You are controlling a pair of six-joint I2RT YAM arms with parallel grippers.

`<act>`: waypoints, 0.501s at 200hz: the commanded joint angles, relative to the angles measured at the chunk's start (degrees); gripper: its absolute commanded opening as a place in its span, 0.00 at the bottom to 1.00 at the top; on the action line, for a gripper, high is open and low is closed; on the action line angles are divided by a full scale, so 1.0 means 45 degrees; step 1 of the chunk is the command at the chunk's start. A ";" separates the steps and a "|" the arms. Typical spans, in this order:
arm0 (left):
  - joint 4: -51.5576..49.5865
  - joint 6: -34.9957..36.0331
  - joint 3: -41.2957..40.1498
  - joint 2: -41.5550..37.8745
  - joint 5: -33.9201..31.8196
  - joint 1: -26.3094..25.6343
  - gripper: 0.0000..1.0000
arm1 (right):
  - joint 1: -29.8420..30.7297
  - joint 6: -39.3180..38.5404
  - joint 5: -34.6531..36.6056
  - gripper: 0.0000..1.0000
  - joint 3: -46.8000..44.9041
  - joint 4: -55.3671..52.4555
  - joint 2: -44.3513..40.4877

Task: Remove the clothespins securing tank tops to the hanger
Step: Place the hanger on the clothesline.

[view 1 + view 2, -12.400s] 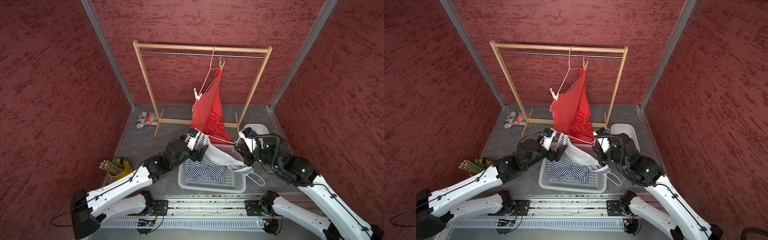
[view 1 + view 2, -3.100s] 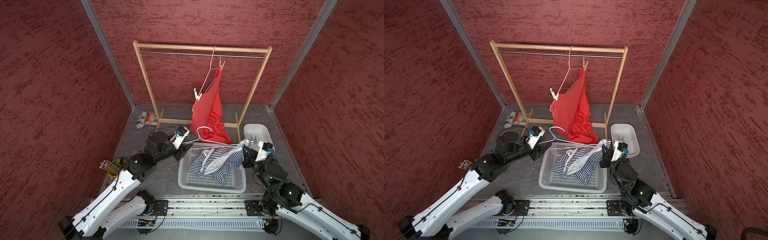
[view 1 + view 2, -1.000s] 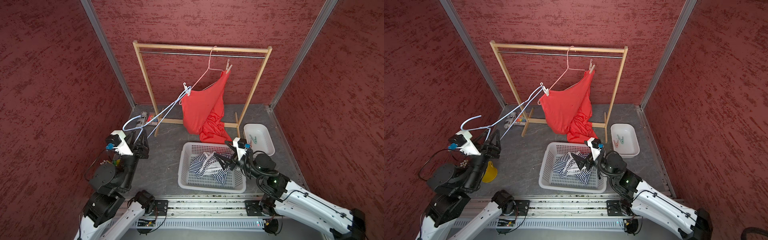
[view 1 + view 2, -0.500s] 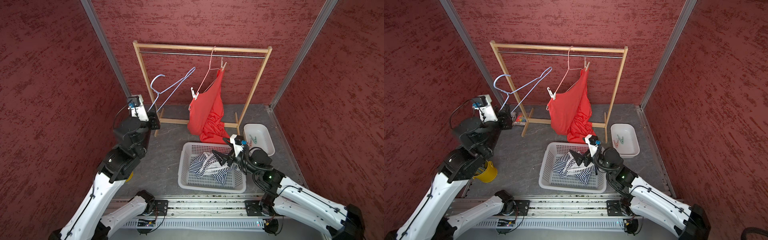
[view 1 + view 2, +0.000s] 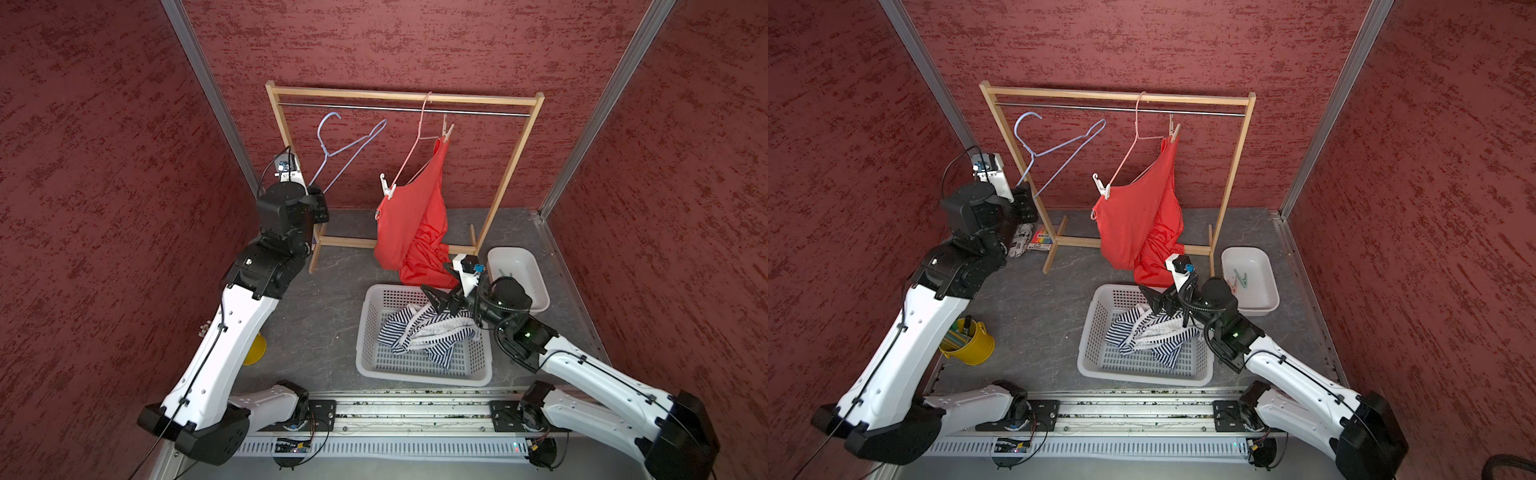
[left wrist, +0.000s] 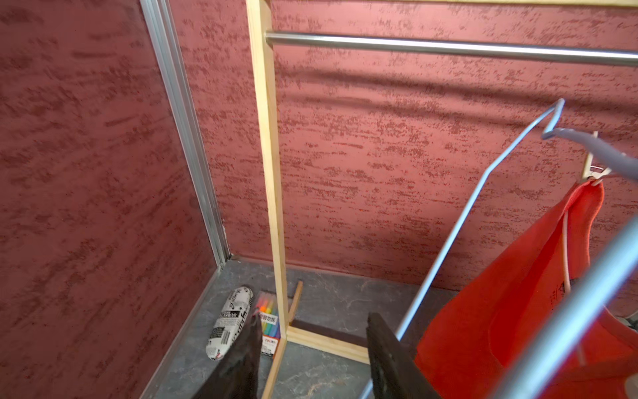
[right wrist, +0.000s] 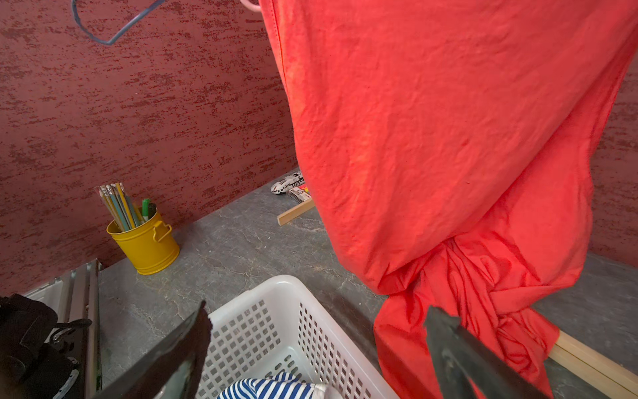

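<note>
My left gripper needs to release the blue hanger on the wooden top bar, between the bar's nearest post and the pink hanger.
An orange-red tank top [image 5: 415, 224] hangs from a pink hanger [image 5: 415, 153] on the rail. A white clothespin [image 5: 1102, 187] pins it at its low shoulder and a beige clothespin [image 5: 1175, 132] at its high one. The striped tank top [image 5: 428, 332] lies loose in the white basket [image 5: 419, 378]. My left gripper [image 5: 320, 199] is raised beside the rack's left post, shut on a corner of a bare blue hanger [image 5: 345, 153] whose hook is just under the rail. My right gripper [image 7: 317, 311] stands open over the basket's far rim, next to the red top's bunched hem.
The wooden rack [image 5: 399, 94] stands along the back wall. A white tray [image 5: 1264, 274] with clothespins in it sits right of the basket. A yellow pencil cup [image 5: 971, 340] is at the front left. A marker pack [image 6: 269, 321] and a patterned pouch [image 6: 229, 317] lie by the rack's left foot.
My left arm has swung up from the front left to the rack, lifting the blue hanger toward the rail. The red top has swung back. The right gripper stays over the basket.
</note>
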 commanded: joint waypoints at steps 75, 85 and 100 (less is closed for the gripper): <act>-0.0288 -0.1765 0.4086 0.4061 0.2920 0.1514 0.00 | -0.0569 0.0125 -0.0156 0.99 -0.0014 0.1001 -0.0059; -0.0319 -0.1753 0.4467 0.4416 0.2933 0.1511 0.00 | -0.0624 0.0163 -0.0133 0.99 -0.0031 0.1058 -0.0027; -0.0671 -0.1762 0.5255 0.5101 0.2899 0.1512 0.00 | -0.0696 0.0198 -0.0151 0.99 -0.0054 0.1082 0.0034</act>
